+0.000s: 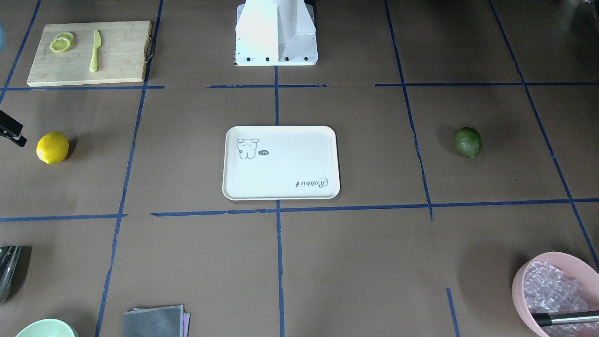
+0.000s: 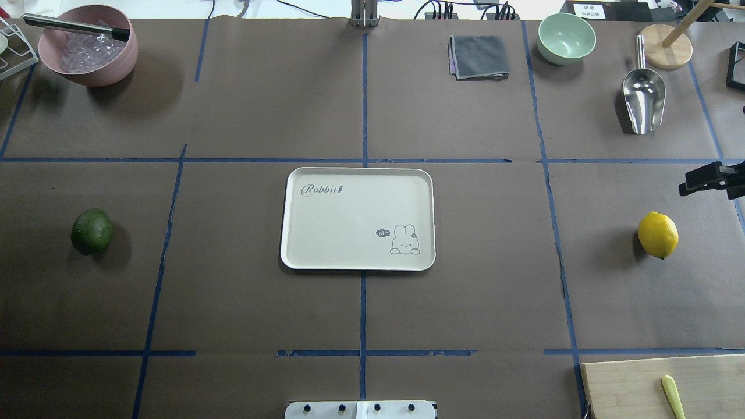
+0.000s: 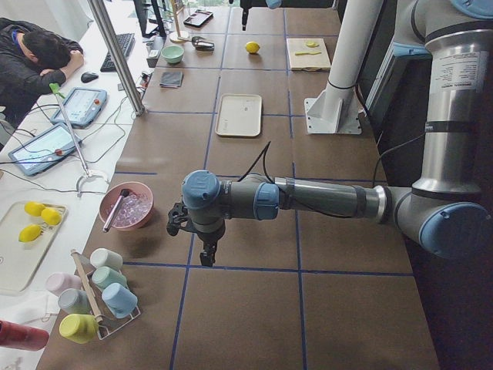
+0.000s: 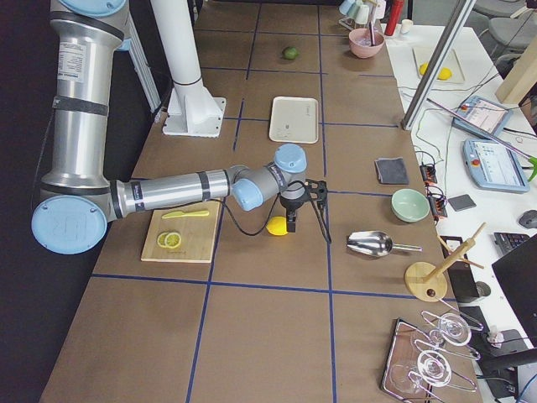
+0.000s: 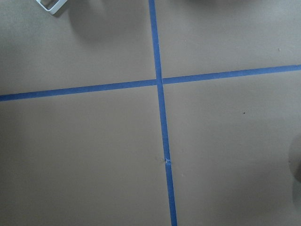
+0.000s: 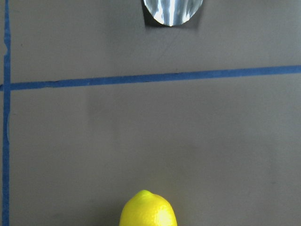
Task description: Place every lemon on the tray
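Observation:
The yellow lemon is near the wooden cutting board. My right gripper goes to it next and closes around the lemon's middle (image 1: 53, 146) (image 6: 148, 219), behind its pointed end.
The bright yellow lemon (image 1: 52, 147) lies on the table on the robot's right side; it also shows in the overhead view (image 2: 657, 234) and at the bottom of the right wrist view (image 6: 148, 211). The dark green avocado (image 1: 468, 142) lies on the left side (image 2: 92, 231). The cream-white tray (image 1: 281, 187) sits empty in the middle (image 2: 358, 192). My right gripper (image 2: 689, 186) hovers just beyond the yellow lemon (image 4: 277, 225); I cannot tell whether it is open or shut. My left gripper (image 3: 206, 258) hangs over bare table far from the green lemon; I cannot tell its state.
A wooden cutting board (image 1: 121, 56) with lemon slices (image 1: 61, 43) and a yellow knife (image 1: 95, 51) lies near the robot's right. A pink bowl (image 2: 87, 64), a grey cloth (image 2: 478, 56), a green bowl (image 2: 566, 38) and a metal scoop (image 2: 643, 96) line the far edge.

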